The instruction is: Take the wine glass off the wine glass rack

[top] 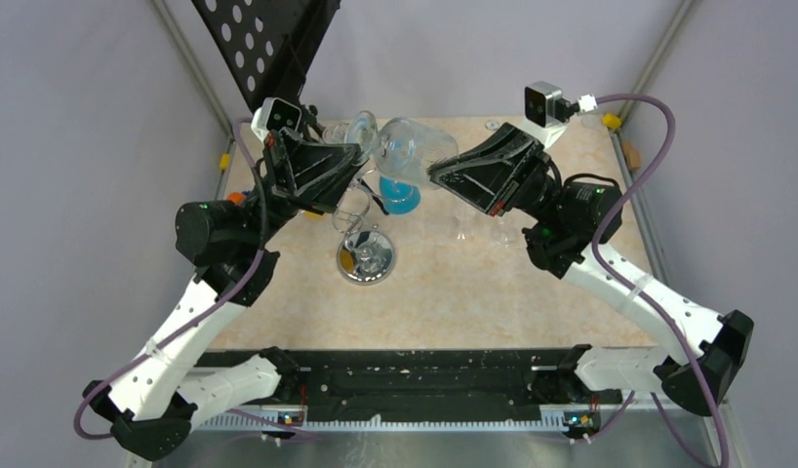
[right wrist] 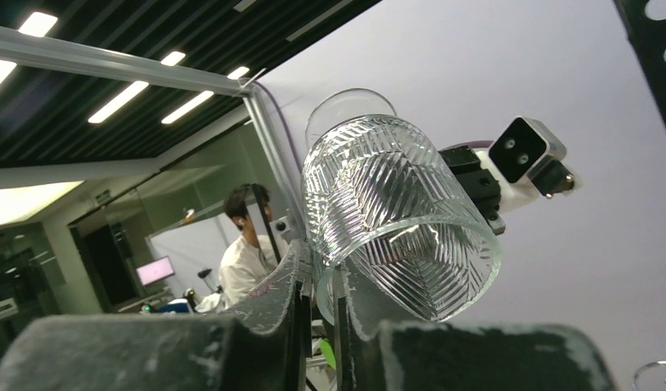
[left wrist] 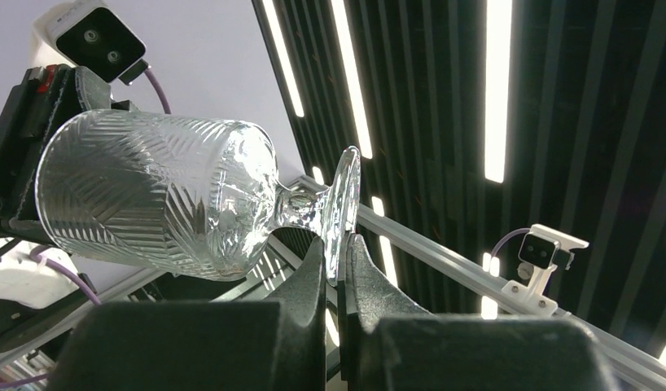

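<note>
I need to release the wine glass from my right gripper on the table (top: 550,238) beside the small clear glass farthest from the rack.
The wine glass (top: 407,146), clear with a cut pattern, lies on its side in the air between both grippers, above and behind the wine glass rack (top: 366,258). The rack is a silver wire tree on a round chrome base. My left gripper (top: 364,154) is shut on the glass's round foot, as the left wrist view shows (left wrist: 338,257), with the bowl (left wrist: 167,195) to the left. My right gripper (top: 432,175) is shut on the bowl's rim, as the right wrist view shows (right wrist: 320,289), with the bowl (right wrist: 387,204) above the fingers. The glass is apart from the rack's hooks.
A blue glass (top: 400,195) hangs upside down on the rack. Two small clear glasses (top: 463,229) stand right of it, under the right arm. A black perforated stand (top: 268,39) leans at the back left. Grey walls close in the table.
</note>
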You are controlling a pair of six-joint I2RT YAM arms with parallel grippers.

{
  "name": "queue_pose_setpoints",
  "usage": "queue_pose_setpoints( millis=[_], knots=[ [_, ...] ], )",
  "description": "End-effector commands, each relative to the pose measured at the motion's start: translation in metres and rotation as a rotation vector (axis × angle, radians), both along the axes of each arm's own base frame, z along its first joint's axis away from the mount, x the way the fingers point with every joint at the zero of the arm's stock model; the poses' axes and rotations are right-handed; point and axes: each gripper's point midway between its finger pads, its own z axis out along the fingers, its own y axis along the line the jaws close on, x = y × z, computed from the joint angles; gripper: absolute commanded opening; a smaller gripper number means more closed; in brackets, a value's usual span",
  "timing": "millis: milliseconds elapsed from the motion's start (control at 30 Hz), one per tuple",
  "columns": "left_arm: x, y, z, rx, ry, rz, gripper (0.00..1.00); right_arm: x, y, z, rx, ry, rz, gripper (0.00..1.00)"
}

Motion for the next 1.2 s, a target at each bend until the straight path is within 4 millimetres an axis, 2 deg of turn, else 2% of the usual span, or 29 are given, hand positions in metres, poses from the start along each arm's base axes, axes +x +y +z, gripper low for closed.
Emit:
queue_pose_setpoints(
  millis=[0,67,100,233,333,567,700,833,900,1000,1100,1167],
  knots=[
    [0.010,-0.001,-0.008,0.021,-0.018,0.084,0.00,-0.037,-0.031,0.042,0.154,-0.139,0.046,0.00],
    [0.011,-0.001,-0.009,0.032,-0.017,0.097,0.00,-0.036,-0.030,0.042,0.148,-0.131,0.043,0.00],
    [0.012,-0.001,-0.012,0.043,-0.012,0.107,0.06,-0.035,-0.031,0.043,0.146,-0.124,0.035,0.00],
    [0.015,0.000,-0.018,0.097,-0.017,0.179,0.44,-0.029,-0.031,0.043,0.119,-0.107,-0.032,0.00],
    [0.022,0.003,-0.028,0.152,-0.007,0.262,0.64,-0.019,-0.032,0.044,0.079,-0.082,-0.134,0.00],
    [0.040,0.001,-0.062,0.284,-0.026,0.402,0.89,0.021,-0.049,0.031,-0.065,0.025,-0.472,0.00],
    [0.045,-0.004,-0.070,0.419,-0.174,0.507,0.91,0.056,-0.068,0.008,-0.230,0.112,-0.722,0.00],
    [0.053,-0.004,-0.085,0.602,-0.290,0.608,0.92,0.101,-0.101,-0.028,-0.473,0.243,-1.034,0.00],
    [0.059,0.002,-0.091,0.676,-0.322,0.668,0.92,0.125,-0.131,-0.051,-0.627,0.333,-1.244,0.00],
    [0.068,0.013,-0.097,0.778,-0.348,0.756,0.92,0.144,-0.166,-0.077,-0.832,0.379,-1.475,0.00],
    [0.080,0.028,-0.104,0.880,-0.339,0.853,0.91,0.158,-0.190,-0.097,-0.993,0.412,-1.615,0.00],
    [0.092,0.044,-0.110,0.960,-0.309,0.940,0.91,0.174,-0.205,-0.120,-1.098,0.471,-1.613,0.00]
  ],
)
